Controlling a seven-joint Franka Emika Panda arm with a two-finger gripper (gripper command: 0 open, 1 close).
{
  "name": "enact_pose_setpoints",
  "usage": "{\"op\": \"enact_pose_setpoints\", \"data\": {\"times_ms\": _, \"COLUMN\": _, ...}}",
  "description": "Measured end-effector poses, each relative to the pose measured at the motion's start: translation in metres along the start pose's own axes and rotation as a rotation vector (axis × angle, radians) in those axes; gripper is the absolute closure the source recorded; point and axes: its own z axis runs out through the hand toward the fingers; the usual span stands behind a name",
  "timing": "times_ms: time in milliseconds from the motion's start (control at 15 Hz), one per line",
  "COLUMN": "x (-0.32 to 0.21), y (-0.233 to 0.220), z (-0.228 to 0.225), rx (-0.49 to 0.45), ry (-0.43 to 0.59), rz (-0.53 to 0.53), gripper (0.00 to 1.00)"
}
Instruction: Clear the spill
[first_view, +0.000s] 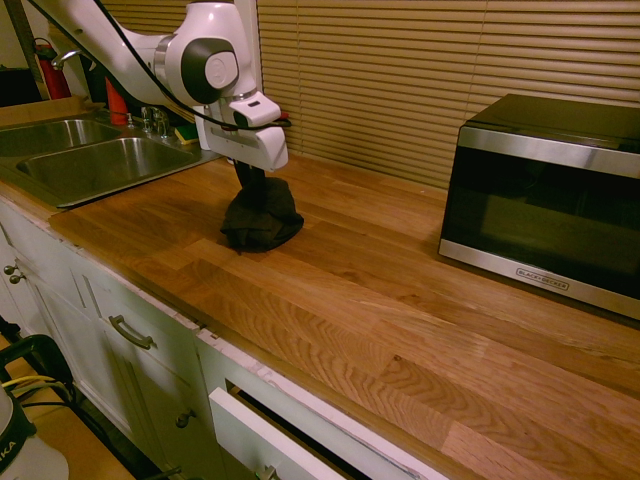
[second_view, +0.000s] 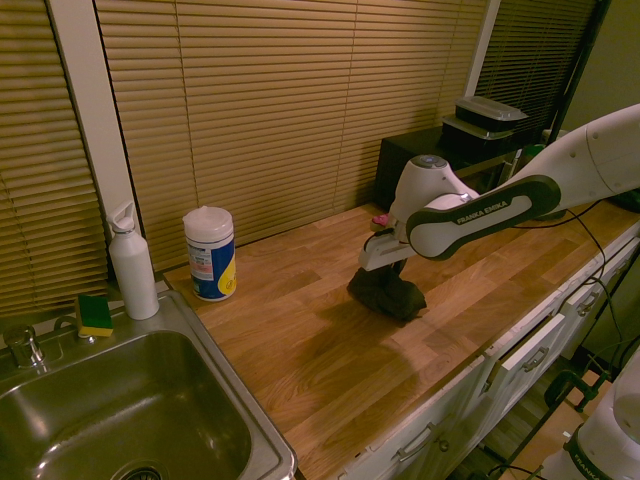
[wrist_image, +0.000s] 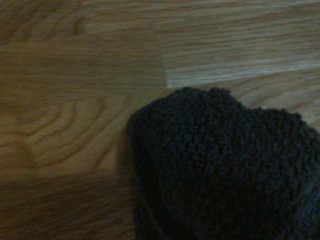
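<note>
Next, my gripper lets the dark cloth go on the bare wood (first_view: 205, 190) close beside the steel sink.
A bunched dark cloth (first_view: 262, 221) rests on the wooden counter (first_view: 400, 300), and my gripper (first_view: 250, 182) comes down from above, shut on its top. From the other side the cloth (second_view: 388, 292) shows under the gripper (second_view: 384, 272), pressed to the wood. Close up in the wrist view, the cloth (wrist_image: 225, 170) is a nubbly dark mass on bare wood grain. No spill shows in any view; it is hidden or out of view.
A microwave (first_view: 548, 200) stands at the right back of the counter. A steel sink (first_view: 90, 160) lies to the left, with a wipes canister (second_view: 210, 253), a white bottle (second_view: 132, 265) and a sponge (second_view: 95, 314) near it. Blinds line the wall behind. A drawer (first_view: 270, 440) under the counter stands ajar.
</note>
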Motion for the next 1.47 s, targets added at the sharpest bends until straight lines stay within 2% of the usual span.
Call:
{"op": "enact_pose_setpoints", "data": {"times_ms": 467, "x": -0.081, "y": -0.071, "z": -0.017, "rx": -0.008, "ry": -0.012, "rz": -0.102, "gripper": 1.00}}
{"op": "enact_pose_setpoints", "data": {"times_ms": 733, "x": -0.104, "y": -0.106, "z": -0.026, "rx": 0.008, "ry": -0.020, "rz": -0.127, "gripper": 1.00}}
{"op": "enact_pose_setpoints", "data": {"times_ms": 800, "x": -0.107, "y": -0.112, "z": -0.026, "rx": 0.010, "ry": -0.023, "rz": -0.128, "gripper": 0.00}}
{"op": "enact_pose_setpoints", "data": {"times_ms": 1467, "x": -0.111, "y": -0.126, "z": -0.011, "rx": -0.015, "ry": -0.036, "rz": -0.122, "gripper": 0.00}}
